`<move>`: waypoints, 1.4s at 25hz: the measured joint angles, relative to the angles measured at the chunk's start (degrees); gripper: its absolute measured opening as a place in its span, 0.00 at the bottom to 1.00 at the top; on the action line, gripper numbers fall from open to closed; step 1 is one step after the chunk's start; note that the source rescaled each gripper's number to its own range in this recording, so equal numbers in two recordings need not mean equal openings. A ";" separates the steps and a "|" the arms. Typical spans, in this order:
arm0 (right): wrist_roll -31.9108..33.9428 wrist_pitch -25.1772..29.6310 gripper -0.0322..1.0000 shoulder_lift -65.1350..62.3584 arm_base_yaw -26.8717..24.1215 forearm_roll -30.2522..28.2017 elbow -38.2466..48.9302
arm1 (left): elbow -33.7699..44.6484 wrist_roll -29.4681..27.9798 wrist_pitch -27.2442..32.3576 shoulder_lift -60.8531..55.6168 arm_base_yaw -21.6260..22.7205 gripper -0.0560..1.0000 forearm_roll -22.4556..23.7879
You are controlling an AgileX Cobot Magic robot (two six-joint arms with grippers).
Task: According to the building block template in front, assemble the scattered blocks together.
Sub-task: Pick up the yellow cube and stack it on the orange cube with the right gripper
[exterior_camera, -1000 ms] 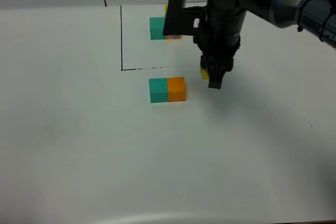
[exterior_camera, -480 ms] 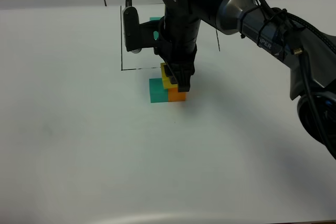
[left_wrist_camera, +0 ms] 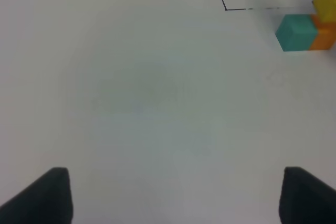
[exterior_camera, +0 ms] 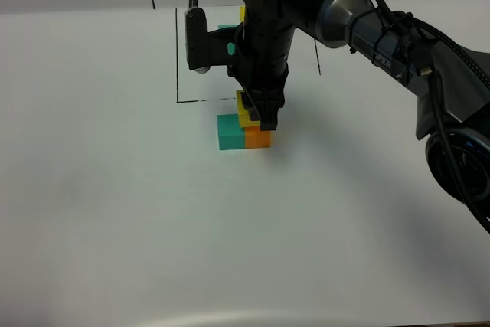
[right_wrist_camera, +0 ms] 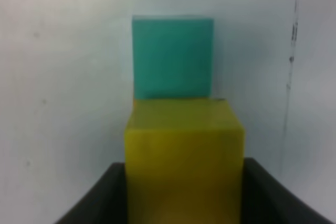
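Next, my right gripper puts the yellow block down on top of the orange block (exterior_camera: 257,116) (right_wrist_camera: 178,157) next to the teal block.
A teal block (exterior_camera: 230,132) and an orange block (exterior_camera: 259,139) sit side by side on the white table, just in front of the black outlined square. My right gripper (exterior_camera: 256,115) is shut on a yellow block (exterior_camera: 246,110) and holds it on or just above the orange block. In the right wrist view the yellow block (right_wrist_camera: 184,156) sits between the fingers with the teal block (right_wrist_camera: 173,56) beyond it. The template (exterior_camera: 230,30) is mostly hidden behind the right arm. The left wrist view shows the left gripper's fingertips (left_wrist_camera: 42,192) spread wide over bare table, with the blocks (left_wrist_camera: 304,30) far off.
The black outline (exterior_camera: 178,59) marks the template area at the back of the white table (exterior_camera: 115,189). The right arm (exterior_camera: 367,21) reaches in from the right and crosses over the outlined square.
The right gripper carried the yellow block from right of the pair leftward to above the orange block. Over the last half second it barely moved.
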 joint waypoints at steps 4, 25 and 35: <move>0.00 0.00 0.05 0.05 -0.71 0.36 0.00 | 0.00 0.00 0.00 0.00 0.00 0.86 0.00; -0.18 -0.01 0.05 1.42 -0.90 0.98 0.00 | 0.00 0.00 0.00 0.00 0.00 0.86 0.00; -0.22 -0.01 0.05 2.36 -0.90 0.98 0.00 | 0.00 0.00 0.00 0.00 0.00 0.86 0.00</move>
